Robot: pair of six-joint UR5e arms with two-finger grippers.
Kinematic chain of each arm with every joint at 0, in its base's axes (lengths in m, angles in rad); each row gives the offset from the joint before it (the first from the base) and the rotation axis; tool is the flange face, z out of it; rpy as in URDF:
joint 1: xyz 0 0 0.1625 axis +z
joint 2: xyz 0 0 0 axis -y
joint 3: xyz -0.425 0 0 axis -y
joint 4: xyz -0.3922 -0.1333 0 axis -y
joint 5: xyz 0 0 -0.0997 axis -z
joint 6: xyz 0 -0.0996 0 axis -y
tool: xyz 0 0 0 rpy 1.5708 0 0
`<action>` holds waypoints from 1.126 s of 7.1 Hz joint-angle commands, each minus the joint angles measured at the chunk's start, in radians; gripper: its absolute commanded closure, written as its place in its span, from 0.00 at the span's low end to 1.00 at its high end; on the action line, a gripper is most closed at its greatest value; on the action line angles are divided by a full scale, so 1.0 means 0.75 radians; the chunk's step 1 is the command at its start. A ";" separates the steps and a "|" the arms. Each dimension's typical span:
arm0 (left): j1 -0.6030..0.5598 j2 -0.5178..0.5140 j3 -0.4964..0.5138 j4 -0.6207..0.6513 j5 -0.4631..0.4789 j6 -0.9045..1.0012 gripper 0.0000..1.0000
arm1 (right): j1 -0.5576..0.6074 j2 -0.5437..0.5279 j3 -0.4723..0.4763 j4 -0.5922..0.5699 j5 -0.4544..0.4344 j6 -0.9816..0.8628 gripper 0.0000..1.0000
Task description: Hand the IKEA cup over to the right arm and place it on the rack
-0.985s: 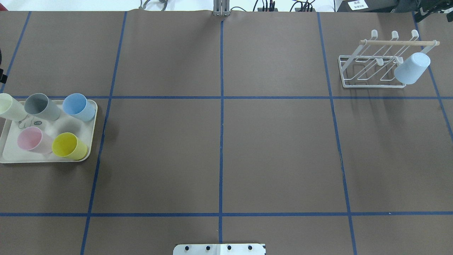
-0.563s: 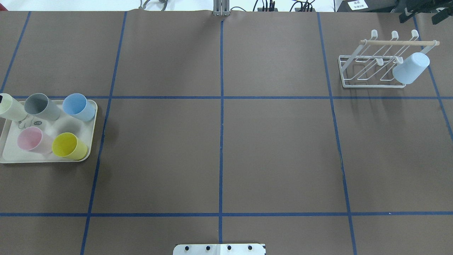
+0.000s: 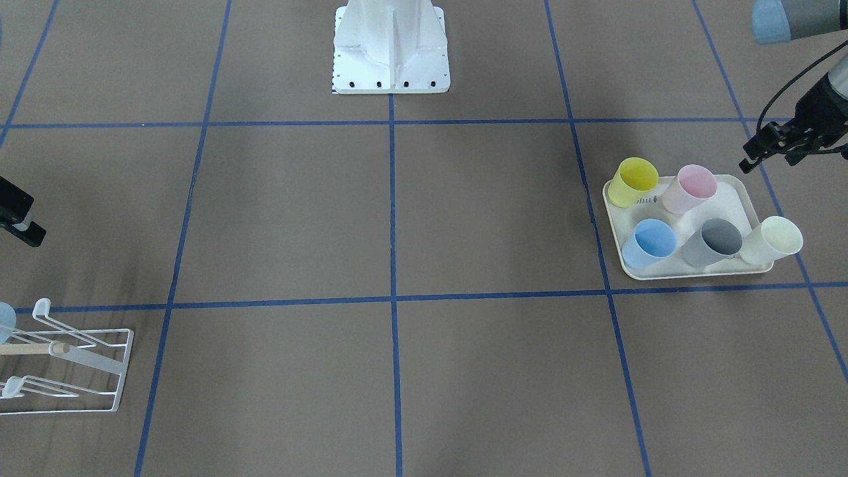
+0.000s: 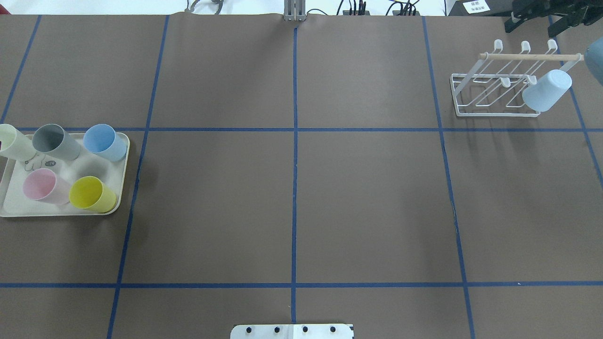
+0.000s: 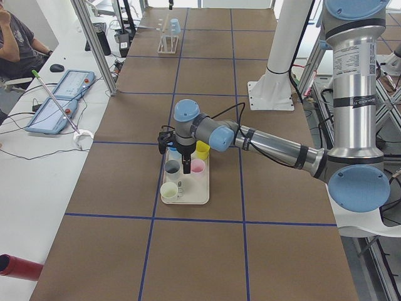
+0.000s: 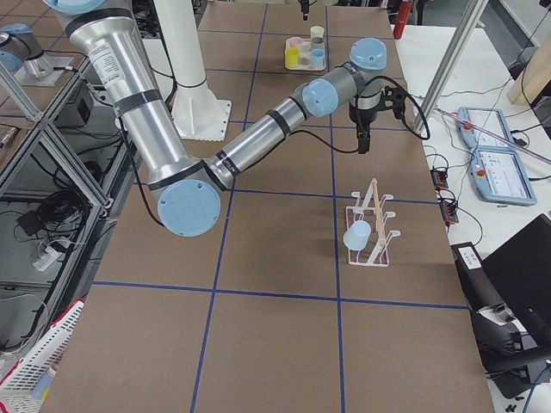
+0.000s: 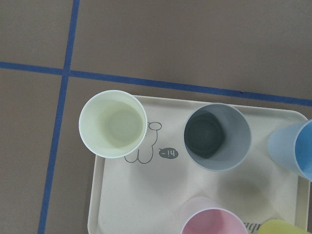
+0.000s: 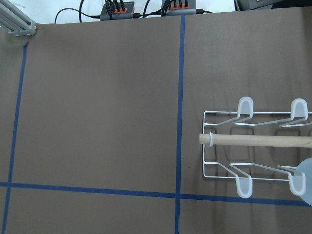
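Next, my left gripper closes on the pink cup's rim (image 3: 715,189) (image 7: 183,229), on the side that faces away from the yellow cup.
Several cups stand on the cream tray (image 4: 123,174): cream (image 4: 9,140), grey (image 4: 54,141), blue (image 4: 104,141), pink (image 4: 41,186) and yellow (image 4: 92,194). My left gripper (image 3: 768,159) hovers above the tray's outer side, looks open and holds nothing. Its wrist view looks down on the cream cup (image 7: 113,124) and the grey cup (image 7: 217,136). The white wire rack (image 4: 527,57) stands far right with a light blue cup (image 4: 546,90) upturned on a peg. My right gripper (image 4: 532,26) is high behind the rack, looks open and is empty.
Blue tape lines cross the brown table cover. The robot base plate (image 4: 292,331) is at the near edge. Cables and plugs (image 4: 358,8) lie along the far edge. An operator (image 5: 19,44) sits beside the table with tablets (image 5: 59,100).
The right gripper has moved left along the far edge behind the rack. The cup on the rack shifted slightly. The left gripper slid along the overhead view's left edge, past the cream cup.
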 commanded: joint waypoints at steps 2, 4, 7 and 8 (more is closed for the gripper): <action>0.108 0.016 0.117 -0.211 0.012 -0.148 0.00 | -0.013 0.003 0.003 0.005 -0.002 0.013 0.01; 0.110 0.016 0.158 -0.251 0.014 -0.148 0.00 | -0.015 0.011 0.003 0.005 -0.004 0.015 0.01; 0.163 0.014 0.160 -0.251 0.044 -0.148 0.00 | -0.025 0.026 -0.004 0.005 -0.009 0.031 0.01; 0.180 0.010 0.168 -0.253 0.071 -0.146 0.00 | -0.027 0.026 -0.004 0.005 -0.009 0.031 0.01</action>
